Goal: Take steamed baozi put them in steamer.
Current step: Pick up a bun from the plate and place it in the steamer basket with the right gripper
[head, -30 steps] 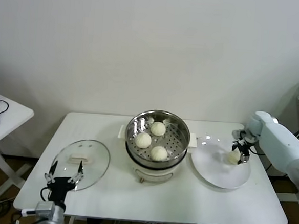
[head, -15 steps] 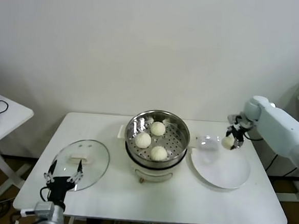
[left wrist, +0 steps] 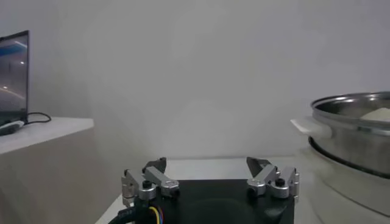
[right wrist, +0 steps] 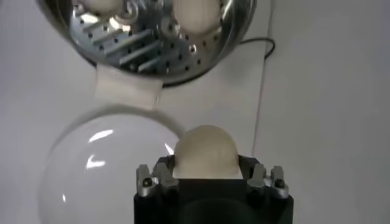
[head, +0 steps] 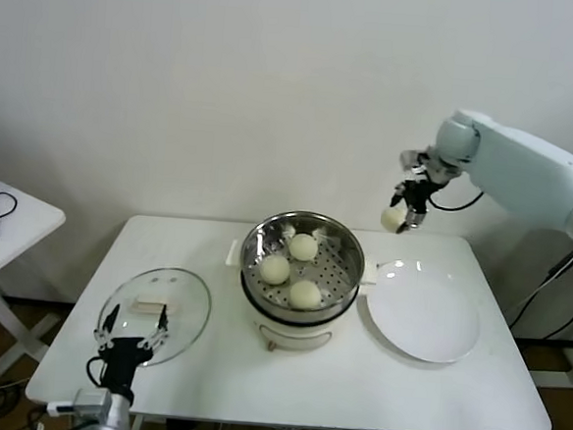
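Note:
The robot's right gripper needs to set the baozi down on the bare steamer's bottom nearest the white plate (head: pixel 331 266) (right wrist: pixel 150 49). The baozi is still high between steamer and plate.
Three cream-white baozi (head: pixel 302 247) (head: pixel 274 269) (head: pixel 305 294) lie in the shiny steel steamer (head: pixel 343 238) on its white cooker base at the table's middle. My right gripper (head: pixel 398 217) is shut on the fourth baozi (head: pixel 392 219) and holds it high in the air, above the gap between the steamer and the white plate (head: pixel 422 318). In the right wrist view the baozi (right wrist: pixel 205 152) sits between the jaws, with the steamer (right wrist: pixel 146 45) below and ahead. My left gripper (head: pixel 128 343) is open and empty, low at the table's front left by the glass lid (head: pixel 167 301).
The white plate at the table's right holds nothing. The glass lid lies flat at the front left. A small white side table (head: pixel 11 220) with a cable stands at far left. The steamer's side (left wrist: pixel 353 137) shows in the left wrist view.
My right gripper has lifted the baozi off the plate and carried it up and leftward toward the steamer. The left arm has shifted only slightly.

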Controlling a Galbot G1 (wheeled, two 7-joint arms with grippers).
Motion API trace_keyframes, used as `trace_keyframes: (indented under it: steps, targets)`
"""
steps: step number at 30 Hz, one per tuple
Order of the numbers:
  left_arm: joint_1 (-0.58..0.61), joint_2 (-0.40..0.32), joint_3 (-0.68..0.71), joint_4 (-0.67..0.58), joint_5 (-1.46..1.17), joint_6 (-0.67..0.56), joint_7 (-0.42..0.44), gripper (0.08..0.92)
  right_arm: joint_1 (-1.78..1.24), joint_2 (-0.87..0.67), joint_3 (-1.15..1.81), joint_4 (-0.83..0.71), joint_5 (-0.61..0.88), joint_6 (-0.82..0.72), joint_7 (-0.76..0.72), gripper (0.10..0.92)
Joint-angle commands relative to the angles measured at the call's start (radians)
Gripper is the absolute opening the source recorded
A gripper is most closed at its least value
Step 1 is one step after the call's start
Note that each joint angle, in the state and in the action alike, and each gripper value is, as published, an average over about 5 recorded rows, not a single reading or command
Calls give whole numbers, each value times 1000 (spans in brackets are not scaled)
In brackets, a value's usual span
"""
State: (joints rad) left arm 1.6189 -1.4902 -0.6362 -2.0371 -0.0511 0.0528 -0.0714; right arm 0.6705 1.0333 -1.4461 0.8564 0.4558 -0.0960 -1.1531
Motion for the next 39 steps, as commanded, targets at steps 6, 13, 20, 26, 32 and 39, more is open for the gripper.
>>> trace_keyframes:
  steps: [6,13,20,26,32,39]
  targets:
    - [3,3,11,-2,-8,-15,12,823,159,73,-268,332,413,-181,126,689]
    - [4,8,0,-3,-19,-15,13,823,107,106,-256,340,422,-195,161,695]
    - [3,10,-15,3,-27,-18,14,823,54,117,-248,299,398,-196,171,693]
    - [3,18,-37,10,-31,-22,16,823,11,121,-230,228,366,-189,167,690]
    - [-1,22,-39,19,-34,-21,17,823,-9,123,-223,193,337,-184,158,693]
    - [-7,29,-43,26,-37,-20,17,823,-25,132,-209,152,300,-174,145,692]
